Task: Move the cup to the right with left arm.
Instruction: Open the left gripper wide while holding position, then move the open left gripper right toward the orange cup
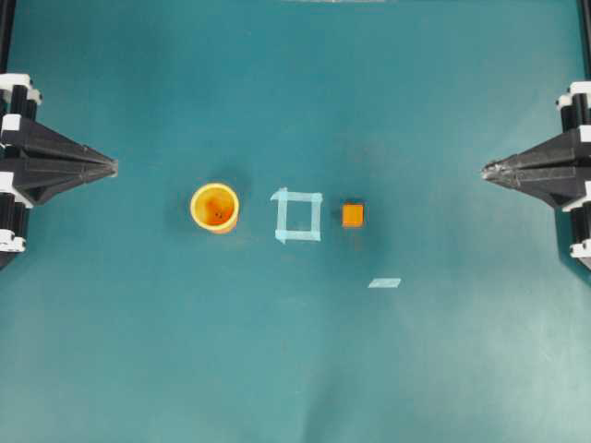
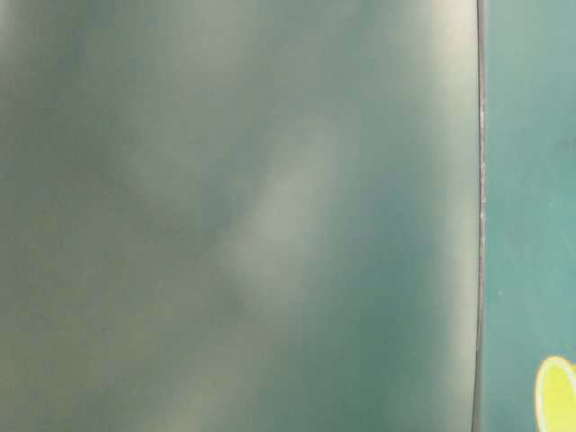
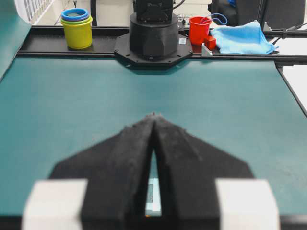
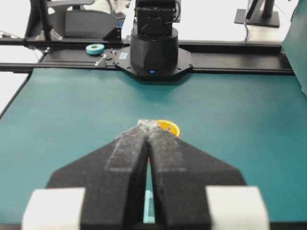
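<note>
My left gripper is to close around the outer sides [image 1: 222,229] of the orange cup, a little below the cup's yellow rim.
The orange cup [image 1: 215,207] with a yellow rim stands upright on the teal table, left of centre in the overhead view. Its rim [image 4: 169,127] peeks out behind the right gripper's tip in the right wrist view, and a yellow edge of the cup [image 2: 558,396] shows in the table-level view. My left gripper [image 1: 113,166] rests at the far left, shut with nothing in it, well apart from the cup; its tip [image 3: 153,115] points across bare table. My right gripper [image 1: 486,171] sits at the far right, also shut and holding nothing, its tip [image 4: 146,123] aimed toward the cup.
A square outline of pale tape [image 1: 298,215] lies just right of the cup, then a small orange cube [image 1: 353,215]. A short tape strip [image 1: 384,282] lies further front right. Beyond the table edge stand stacked cups [image 3: 76,28], a red cup [image 3: 199,29] and a blue cloth [image 3: 243,37].
</note>
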`<action>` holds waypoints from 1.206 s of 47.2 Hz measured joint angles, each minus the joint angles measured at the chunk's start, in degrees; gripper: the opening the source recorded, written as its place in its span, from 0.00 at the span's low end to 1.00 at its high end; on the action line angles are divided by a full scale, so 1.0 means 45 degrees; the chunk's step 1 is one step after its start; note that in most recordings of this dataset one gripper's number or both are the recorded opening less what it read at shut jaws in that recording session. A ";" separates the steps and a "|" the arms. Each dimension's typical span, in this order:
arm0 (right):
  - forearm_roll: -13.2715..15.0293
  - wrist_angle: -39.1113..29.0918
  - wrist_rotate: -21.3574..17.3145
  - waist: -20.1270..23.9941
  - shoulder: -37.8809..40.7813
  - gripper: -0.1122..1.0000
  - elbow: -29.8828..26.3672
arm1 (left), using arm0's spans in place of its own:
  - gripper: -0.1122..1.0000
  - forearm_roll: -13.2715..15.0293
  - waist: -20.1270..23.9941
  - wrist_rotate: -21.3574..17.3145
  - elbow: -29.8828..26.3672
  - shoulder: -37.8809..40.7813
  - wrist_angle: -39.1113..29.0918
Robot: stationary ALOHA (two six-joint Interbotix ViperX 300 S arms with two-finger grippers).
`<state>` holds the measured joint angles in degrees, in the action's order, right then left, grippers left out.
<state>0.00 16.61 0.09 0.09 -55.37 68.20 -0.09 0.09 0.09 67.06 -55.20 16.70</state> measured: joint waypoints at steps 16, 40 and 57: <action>0.0000 -0.1250 -0.0117 0.0000 0.0332 0.09 -0.0840 | 0.10 -0.0059 -0.0020 0.0039 0.0000 -0.0078 -0.1406; -0.0020 -0.1367 -0.0078 0.0000 0.0312 0.09 -0.0977 | 0.53 -0.0117 -0.0020 -0.0117 0.0137 0.0059 -0.1504; -0.0020 -0.1406 -0.0039 0.0000 0.0312 0.09 -0.0977 | 0.73 -0.0137 0.0000 -0.0137 0.0645 0.0664 -0.1113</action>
<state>-0.09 10.28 -0.09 0.09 -53.96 63.81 -0.70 0.09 -0.53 69.96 -52.21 11.69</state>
